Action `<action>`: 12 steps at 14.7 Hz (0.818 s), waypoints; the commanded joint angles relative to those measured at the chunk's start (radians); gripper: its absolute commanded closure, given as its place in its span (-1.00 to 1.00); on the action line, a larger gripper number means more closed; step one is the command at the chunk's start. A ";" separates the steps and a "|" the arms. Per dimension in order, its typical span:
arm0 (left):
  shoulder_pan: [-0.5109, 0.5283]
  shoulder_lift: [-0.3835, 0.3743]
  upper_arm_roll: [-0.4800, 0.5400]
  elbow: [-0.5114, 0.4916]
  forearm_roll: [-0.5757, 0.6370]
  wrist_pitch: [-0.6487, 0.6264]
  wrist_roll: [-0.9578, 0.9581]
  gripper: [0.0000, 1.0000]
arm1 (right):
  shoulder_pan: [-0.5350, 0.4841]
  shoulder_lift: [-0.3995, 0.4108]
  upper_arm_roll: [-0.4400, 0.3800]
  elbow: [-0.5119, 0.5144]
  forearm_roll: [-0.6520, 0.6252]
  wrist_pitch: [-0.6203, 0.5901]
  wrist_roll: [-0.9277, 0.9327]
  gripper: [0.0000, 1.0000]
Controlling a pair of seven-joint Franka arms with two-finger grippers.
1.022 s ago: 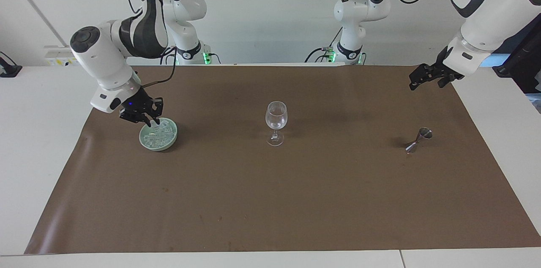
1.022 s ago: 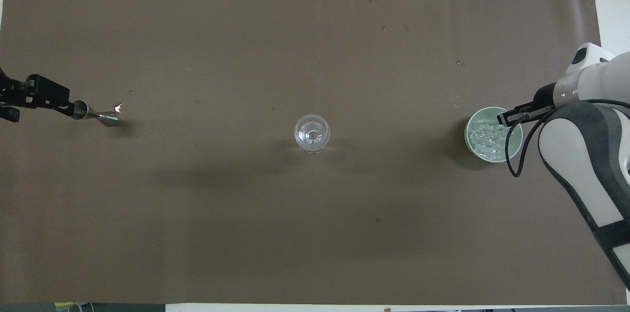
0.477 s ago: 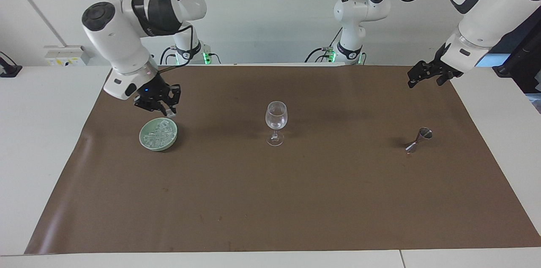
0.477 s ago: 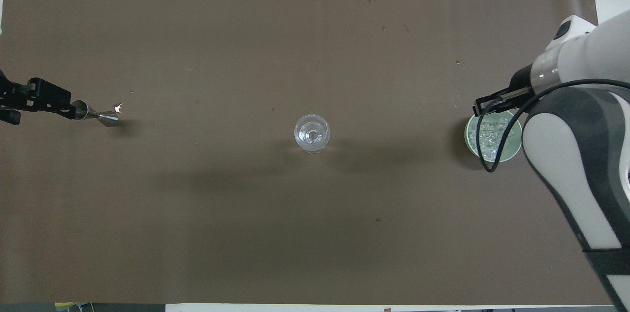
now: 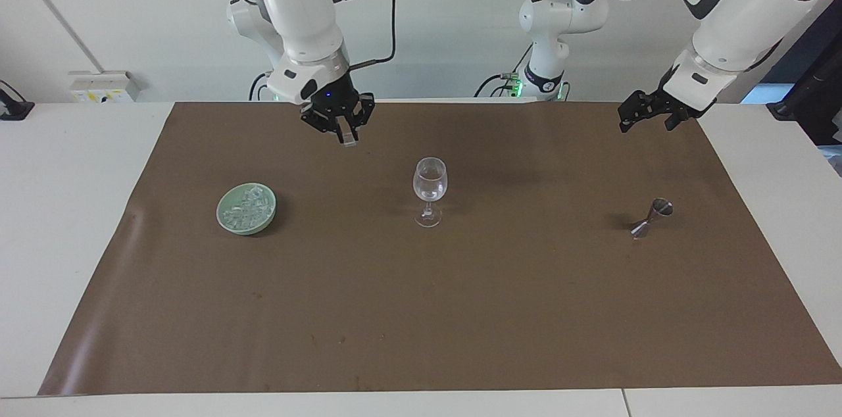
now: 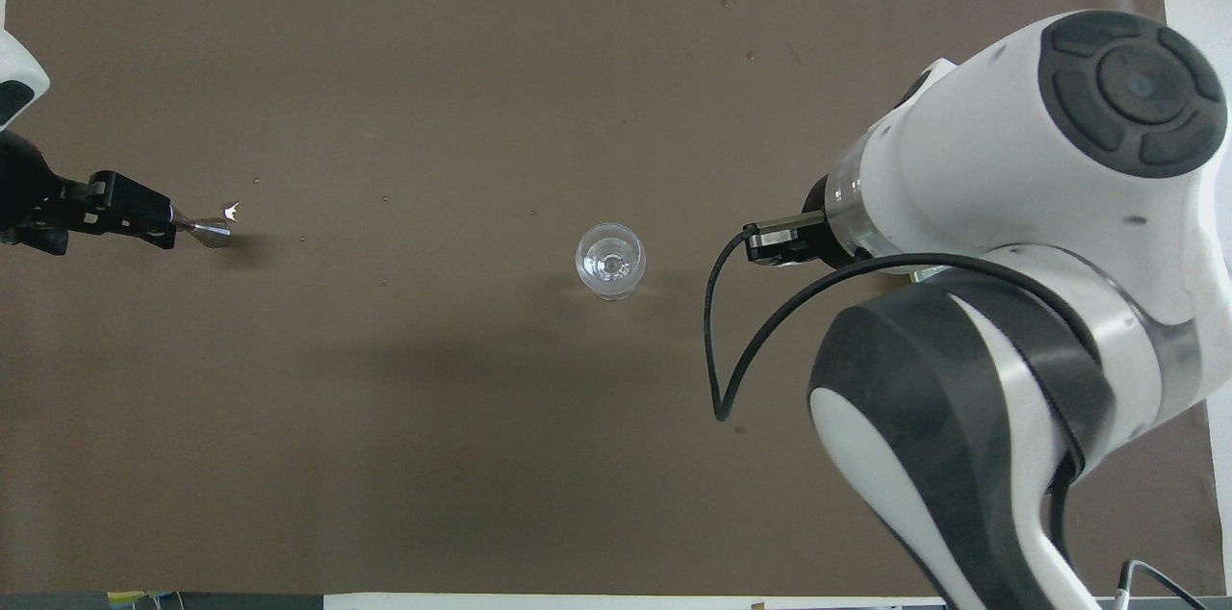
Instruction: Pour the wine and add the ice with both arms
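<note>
The small ice cube will drop from my right gripper inside the clear stemmed wine glass (image 6: pixel 611 263) in the middle of the mat.
The clear stemmed wine glass (image 5: pixel 429 188) stands mid-mat, also in the overhead view (image 6: pixel 609 261). My right gripper (image 5: pixel 343 134) hangs high over the mat between the bowl and the glass, shut on a small clear ice cube (image 5: pixel 348 139); the overhead view shows this gripper (image 6: pixel 760 242) beside the glass. The pale green bowl (image 5: pixel 224 216) holds a heap of ice (image 5: pixel 248 205). The steel jigger (image 5: pixel 651 218) stands upright on the mat toward the left arm's end. My left gripper (image 5: pixel 633 118) is raised, open and empty, and from overhead it (image 6: pixel 159 220) covers part of the jigger (image 6: pixel 210 230).
A brown mat (image 5: pixel 421 312) covers the white table. In the overhead view my right arm's bulk (image 6: pixel 1011 302) hides the bowl. Both arm bases stand at the table's robot edge.
My right gripper has lifted out of the bowl with an ice cube and swung toward the glass. My left gripper has drifted slightly toward the middle of the table.
</note>
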 commanded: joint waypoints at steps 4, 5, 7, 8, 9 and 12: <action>-0.009 -0.033 0.037 -0.045 -0.010 0.024 0.012 -1.00 | 0.188 0.315 -0.002 0.376 -0.133 -0.033 0.253 1.00; -0.001 -0.033 0.037 -0.047 -0.016 0.031 0.012 -1.00 | 0.188 0.320 -0.002 0.377 -0.133 -0.025 0.253 1.00; 0.002 -0.033 0.035 -0.047 -0.022 0.051 0.014 -1.00 | 0.196 0.329 -0.002 0.368 -0.137 -0.011 0.261 1.00; 0.002 -0.030 0.035 -0.045 -0.027 0.059 0.014 -1.00 | 0.196 0.329 -0.002 0.365 -0.134 -0.002 0.265 1.00; -0.001 -0.030 0.034 -0.045 -0.027 0.066 0.015 -1.00 | 0.194 0.327 -0.002 0.358 -0.133 -0.007 0.266 1.00; 0.000 -0.034 0.034 -0.048 -0.027 0.091 0.057 -1.00 | 0.196 0.326 0.003 0.323 -0.124 0.031 0.275 1.00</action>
